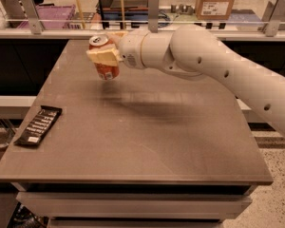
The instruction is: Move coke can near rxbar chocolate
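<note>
The coke can, now hanging above the table's back part, will be released by my gripper on the table (77, 115), next to the far end of the rxbar chocolate.
The coke can (104, 69) is red-orange with a silver top and hangs above the back left part of the table, tilted a little. My gripper (106, 50) is shut on the coke can, one pale finger across its front, the white arm reaching in from the right. The rxbar chocolate (38, 125) is a flat black bar with white lettering. It lies at the table's left edge, toward the front, well below and left of the can.
The brown table (147, 141) carries the bar. Behind it runs a glass rail with metal posts (154, 12), with a purple bin (46, 13) and cardboard boxes (218, 1) beyond. The orange fruit is out of sight.
</note>
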Robot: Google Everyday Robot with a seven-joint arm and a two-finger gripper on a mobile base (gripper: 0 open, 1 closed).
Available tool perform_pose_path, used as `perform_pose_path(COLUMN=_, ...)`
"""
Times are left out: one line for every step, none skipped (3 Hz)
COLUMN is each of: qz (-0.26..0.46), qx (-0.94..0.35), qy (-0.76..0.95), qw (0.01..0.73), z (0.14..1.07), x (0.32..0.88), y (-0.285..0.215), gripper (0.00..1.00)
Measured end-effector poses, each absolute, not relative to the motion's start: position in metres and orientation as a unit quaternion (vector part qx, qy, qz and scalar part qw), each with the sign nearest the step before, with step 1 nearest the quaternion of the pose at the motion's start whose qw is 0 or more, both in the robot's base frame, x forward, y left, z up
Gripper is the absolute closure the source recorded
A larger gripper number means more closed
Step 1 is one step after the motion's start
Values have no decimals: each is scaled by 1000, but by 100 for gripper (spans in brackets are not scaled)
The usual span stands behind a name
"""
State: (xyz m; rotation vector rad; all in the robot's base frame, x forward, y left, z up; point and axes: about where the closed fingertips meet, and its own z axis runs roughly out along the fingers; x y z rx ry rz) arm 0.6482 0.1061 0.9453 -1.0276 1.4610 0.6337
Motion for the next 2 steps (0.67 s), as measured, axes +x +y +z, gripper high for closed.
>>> perform_pose_path(qz=279, qx=-442, qy=628, qw=576, z=951, x=624, y=121, gripper=100)
perform_pose_path(qz=289, qx=-442, qy=631, qw=569, z=951, x=601, y=132, gripper=100)
